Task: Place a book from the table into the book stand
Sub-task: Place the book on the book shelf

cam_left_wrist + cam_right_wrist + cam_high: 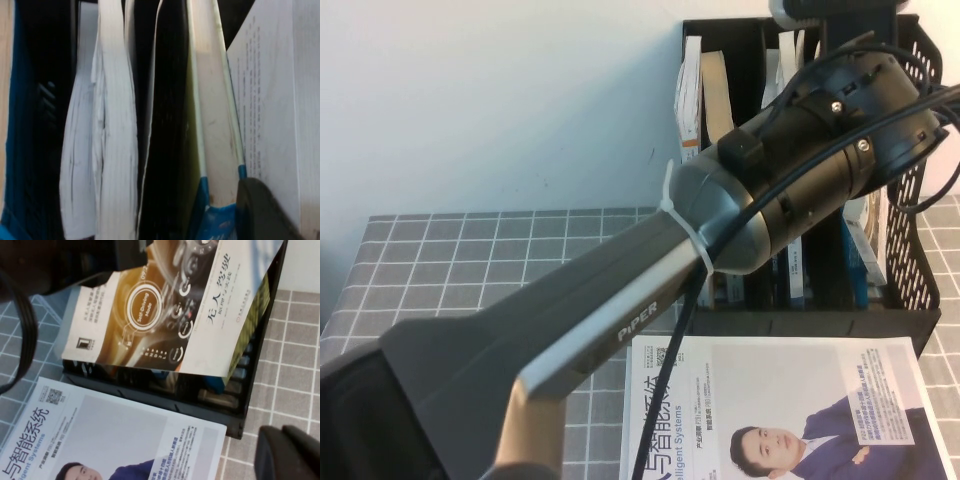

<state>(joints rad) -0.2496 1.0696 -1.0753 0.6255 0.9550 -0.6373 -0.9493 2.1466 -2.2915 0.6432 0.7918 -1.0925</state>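
The book, now tilted over the stand, will be let go by my left gripper between the blue-edged book and the stand's perforated side (pixel 899 297).
My left arm (pixel 650 300) reaches across the table (pixel 470 250) into the black book stand (pixel 910 250) at the back right. The left gripper (pixel 287 215) is inside the stand, with one dark finger (pixel 262 210) pressed against a white printed sheet of the book (pixel 280 100). In the right wrist view the book (pixel 190 315) hangs tilted over the stand (pixel 250 405), its cover showing a circular machine graphic and black Chinese title. My right gripper (pixel 287 455) hovers shut and empty over the grid cloth, beside the stand's corner.
A white book picturing a suited man (pixel 790 400) lies flat on the table in front of the stand, also in the right wrist view (pixel 110 440). Several books (pixel 690 95) stand in the slots, including blue-edged ones (pixel 215 215).
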